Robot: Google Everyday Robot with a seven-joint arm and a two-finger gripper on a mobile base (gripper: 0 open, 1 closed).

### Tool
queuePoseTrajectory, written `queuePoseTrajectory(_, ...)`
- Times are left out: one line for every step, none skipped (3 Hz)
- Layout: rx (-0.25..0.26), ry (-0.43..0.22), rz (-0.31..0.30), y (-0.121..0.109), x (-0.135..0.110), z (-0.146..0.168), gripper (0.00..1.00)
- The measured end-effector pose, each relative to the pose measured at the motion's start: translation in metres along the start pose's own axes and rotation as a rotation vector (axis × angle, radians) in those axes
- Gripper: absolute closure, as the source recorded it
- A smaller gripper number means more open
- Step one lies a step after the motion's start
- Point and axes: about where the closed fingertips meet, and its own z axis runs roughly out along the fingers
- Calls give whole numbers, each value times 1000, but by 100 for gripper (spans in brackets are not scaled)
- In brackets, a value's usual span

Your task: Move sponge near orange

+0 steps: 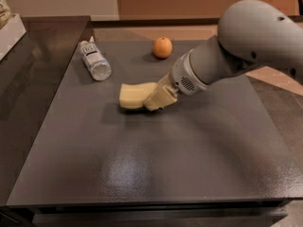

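I should release the pale yellow sponge on the dark grey table [169, 68], just in front of the orange.
The pale yellow sponge [133, 95] is held a little above the dark grey table [151, 160], left of centre. My gripper [154, 98] reaches in from the right and is shut on the sponge's right end. The orange [162, 47] sits on the table at the back, above and slightly right of the sponge, about a hand's width away. The grey arm [246, 37] fills the upper right.
A clear plastic bottle [94, 60] lies on its side at the back left of the table. A white object [9, 30] stands on the dark counter at the far left. The table's front edge runs along the bottom.
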Motion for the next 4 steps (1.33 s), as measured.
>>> queuePoseTrajectory(129,40,70,-61,18,-16,100)
queuePoseTrajectory(223,47,113,-108,25,-26,100)
queuePoseTrajectory(290,55,124,-144,27,-26,100)
queuePoseTrajectory(315,59,125,-164,28,-18,84)
